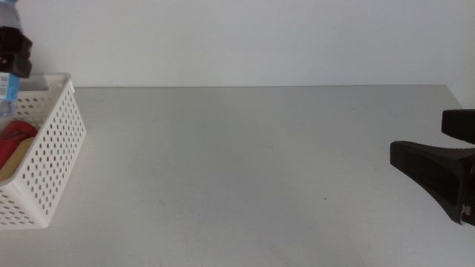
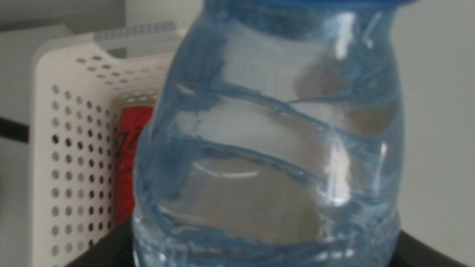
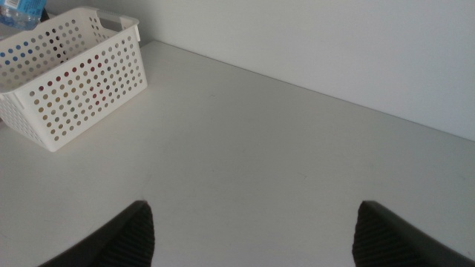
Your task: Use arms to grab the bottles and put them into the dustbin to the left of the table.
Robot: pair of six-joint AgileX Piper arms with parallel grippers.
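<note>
Next, my left gripper lets go of the clear water bottle on the red can [image 1: 16,132] [image 2: 133,159], next to the pale-yellow bottle in the dustbin.
My left gripper [image 1: 15,53] hangs over the far left end of the basket [image 1: 52,148], shut on the clear water bottle [image 1: 7,87] with its blue label. That bottle [image 2: 274,148] fills the left wrist view, with the basket's perforated wall [image 2: 70,148] behind it. A red can [image 1: 19,135] lies inside the basket beside a pale-yellow bottle [image 1: 10,167], and the red can [image 2: 132,163] also shows past the held bottle. My right gripper [image 1: 434,167] waits at the table's right side, open and holding nothing; its jaws stand wide apart in the right wrist view.
The white basket [image 3: 74,74] stands on the left end of the light-grey table [image 1: 245,170], close to a plain white wall. The table's far edge runs along that wall.
</note>
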